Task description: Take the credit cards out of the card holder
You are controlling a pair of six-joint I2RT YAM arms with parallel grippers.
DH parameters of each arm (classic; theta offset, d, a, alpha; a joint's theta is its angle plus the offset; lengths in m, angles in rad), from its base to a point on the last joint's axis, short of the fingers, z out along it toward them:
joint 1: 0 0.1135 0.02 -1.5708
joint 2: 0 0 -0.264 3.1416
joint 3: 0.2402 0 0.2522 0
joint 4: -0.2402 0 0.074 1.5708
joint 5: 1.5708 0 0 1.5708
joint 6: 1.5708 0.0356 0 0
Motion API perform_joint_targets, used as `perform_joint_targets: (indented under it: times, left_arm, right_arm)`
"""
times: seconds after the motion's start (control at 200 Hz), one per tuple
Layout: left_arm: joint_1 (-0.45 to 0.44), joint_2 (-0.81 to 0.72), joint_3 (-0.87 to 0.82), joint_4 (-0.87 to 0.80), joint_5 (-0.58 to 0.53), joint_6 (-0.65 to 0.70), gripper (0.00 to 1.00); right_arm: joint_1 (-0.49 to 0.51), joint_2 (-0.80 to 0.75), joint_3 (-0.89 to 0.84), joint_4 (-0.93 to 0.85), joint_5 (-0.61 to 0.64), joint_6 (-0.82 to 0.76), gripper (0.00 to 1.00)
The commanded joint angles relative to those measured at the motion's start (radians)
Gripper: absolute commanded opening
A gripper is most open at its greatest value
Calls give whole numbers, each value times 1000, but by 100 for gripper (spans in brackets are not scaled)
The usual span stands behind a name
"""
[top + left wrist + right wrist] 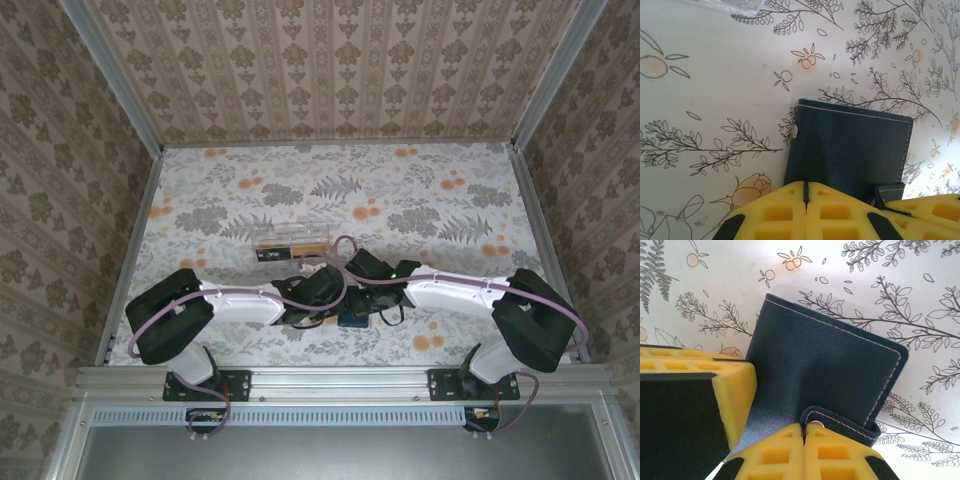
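Note:
The robot's left gripper pins the near edge of the closed card holder, so it should open and back away while the right gripper lifts the cover by the strap tab (846, 426).
The card holder (850, 150) is a dark navy wallet lying closed on the floral table, with a metal snap stud (794, 131) at its left edge. My left gripper (806, 192) is shut, its yellow fingertips (780, 210) resting on top of the holder's cover, near its left side. My right gripper (804, 432) is shut on the holder's stitched strap tab (840, 422), just beside its snap. In the right wrist view the card holder (825, 360) has the left gripper's finger (735, 390) resting on top of its left side. From above, both grippers meet over the card holder (352, 319). The credit cards are hidden.
A clear rectangular plastic box (290, 240) with black and orange strips lies just behind the grippers; its corner (740, 6) shows in the left wrist view. Patterned walls enclose the table (450, 200) on three sides.

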Motion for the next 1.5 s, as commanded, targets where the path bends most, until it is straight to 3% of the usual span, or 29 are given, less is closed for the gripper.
perform_joint_targets:
  times: [0.0, 0.385, 0.56, 0.66, 0.92, 1.07, 1.245, 1.495]
  left_arm:
    - [0, 66, -41, -151, 13, -62, 0]
    - [2, 67, -26, -190, -2, -42, 0]
    - [-7, -15, -24, -132, -17, 22, 0]
    - [-18, -88, -3, -139, -43, 81, 21]
    - [20, -304, -65, -234, -117, 116, 60]
    - [52, -424, -134, -270, -133, 120, 61]
    - [60, -529, -184, -280, -143, 129, 56]
    - [60, -525, -175, -265, -123, 166, 54]
  right_arm:
    - [-34, -68, -40, 17, -8, 19, 0]
    - [-155, -239, -133, -42, -13, 4, 0]
    - [-174, -299, -157, -63, -17, -7, 0]
    - [-172, -315, -168, -32, -71, -3, 0]
    - [-81, -311, -77, 3, -118, 26, 0]
    - [-32, -268, 10, 11, -136, 37, 0]
    - [-23, -240, 52, -2, -110, 30, 0]
    - [-30, -246, 46, -56, -66, 11, 0]
